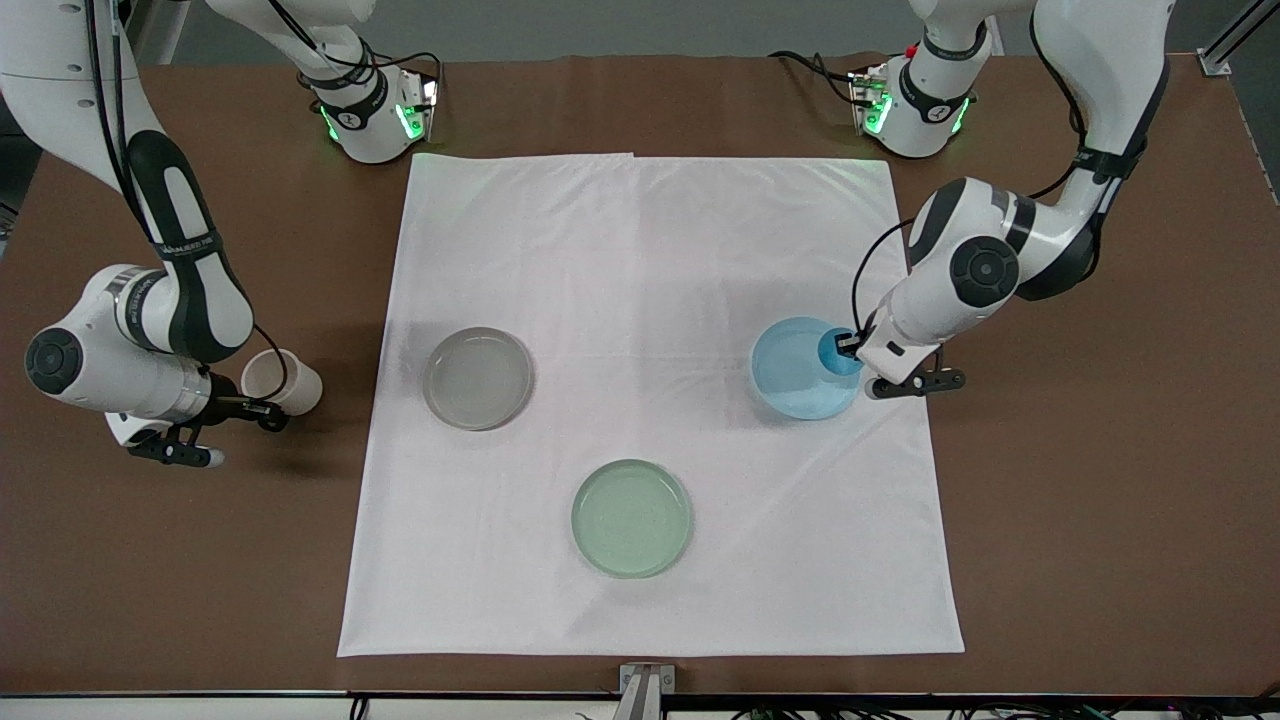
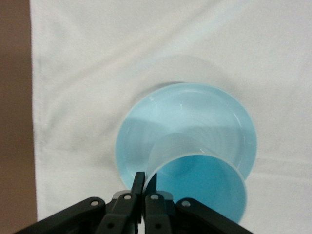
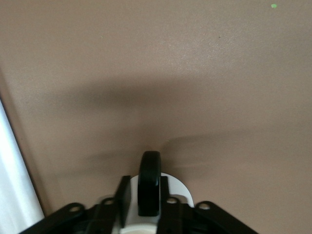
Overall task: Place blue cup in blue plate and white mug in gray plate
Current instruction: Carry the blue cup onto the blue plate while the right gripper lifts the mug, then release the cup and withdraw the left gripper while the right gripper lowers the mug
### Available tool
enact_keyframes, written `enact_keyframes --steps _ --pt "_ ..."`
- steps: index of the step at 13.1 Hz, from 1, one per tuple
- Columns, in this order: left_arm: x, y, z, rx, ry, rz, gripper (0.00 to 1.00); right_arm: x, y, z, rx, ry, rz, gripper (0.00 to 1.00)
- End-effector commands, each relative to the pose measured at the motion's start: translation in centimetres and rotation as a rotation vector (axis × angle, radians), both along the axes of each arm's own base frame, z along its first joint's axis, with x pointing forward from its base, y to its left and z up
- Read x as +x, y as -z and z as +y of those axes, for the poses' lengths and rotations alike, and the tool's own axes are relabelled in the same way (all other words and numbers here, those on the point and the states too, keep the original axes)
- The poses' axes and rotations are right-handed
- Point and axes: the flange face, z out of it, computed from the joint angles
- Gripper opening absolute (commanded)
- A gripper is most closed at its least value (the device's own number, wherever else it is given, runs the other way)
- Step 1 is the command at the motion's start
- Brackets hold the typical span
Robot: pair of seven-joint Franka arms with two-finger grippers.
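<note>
My right gripper is going to the empty gray plate (image 1: 482,373) on the cloth. It will let go of the white mug, now tilted over the bare table, in the middle of that plate.
My left gripper (image 1: 850,346) is shut on the rim of the blue cup (image 1: 836,352) and holds it tilted over the blue plate (image 1: 795,372), at the plate's edge toward the left arm's end. In the left wrist view the gripper (image 2: 145,181) pinches the cup's wall (image 2: 200,187) above the plate (image 2: 195,114). My right gripper (image 1: 258,403) is shut on the white mug (image 1: 283,380), which is tilted over the bare brown table beside the cloth. In the right wrist view the gripper (image 3: 143,192) grips the black handle (image 3: 149,173). The gray plate (image 1: 477,377) lies on the cloth, empty.
A pale green plate (image 1: 631,517) lies on the white cloth (image 1: 650,250), nearer to the front camera than the other two plates. The brown table (image 1: 1080,500) surrounds the cloth.
</note>
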Motion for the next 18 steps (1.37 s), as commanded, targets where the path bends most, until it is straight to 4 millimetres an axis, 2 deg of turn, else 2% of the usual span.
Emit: enact_keyframes --steps 1,2,3,4,5,7,8,10,12,14,16,17,18 --pt "0.0 1.0 -2.3 -0.016 -0.055 0.002 0.19 0.1 -0.6 0.4 0.003 0.000 -0.015 0.00" --pt "0.4 1.7 -2.3 -0.022 -0.068 0.015 0.37 0.8 -1.4 0.6 0.001 0.001 -0.031 0.00" --pt "0.5 1.7 -2.2 -0.022 -0.071 0.015 0.74 1.4 -2.4 1.8 0.003 -0.020 -0.030 0.00" --pt "0.7 1.5 -2.0 -0.021 -0.070 0.011 1.00 2.2 -4.0 3.0 0.009 -0.023 -0.011 0.00" --pt "1.2 0.6 -1.7 -0.021 -0.069 -0.004 1.00 2.8 -5.4 4.6 0.009 0.008 0.023 0.00" --pt "3.3 -4.1 -0.9 -0.006 -0.079 -0.034 1.00 3.1 -6.8 9.3 0.007 0.035 0.048 0.00" --pt "4.7 -7.3 -0.4 0.007 -0.085 -0.030 1.00 3.0 -7.1 11.7 0.007 0.071 0.050 0.00" --pt "7.7 -14.9 2.0 0.017 -0.103 -0.035 1.00 2.5 -6.9 16.9 -0.002 0.099 0.053 0.00" --pt "9.2 -20.8 4.4 0.029 -0.122 -0.036 1.00 1.8 -6.5 20.6 -0.004 0.131 0.056 0.00" --pt "9.6 -26.3 8.3 0.034 -0.079 -0.069 1.00 0.9 -5.6 23.7 -0.010 0.147 0.037 0.00" --pt "9.0 -30.3 12.4 0.044 -0.007 -0.132 1.00 -0.1 -4.2 25.8 -0.009 0.127 0.005 0.00" --pt "8.2 -32.1 13.8 0.055 0.018 -0.155 1.00 -0.5 -3.4 26.3 -0.010 0.119 -0.003 0.00" --pt "7.5 -33.1 14.7 0.069 0.026 -0.146 1.00 -1.2 -2.8 27.4 -0.011 0.100 -0.010 0.00"
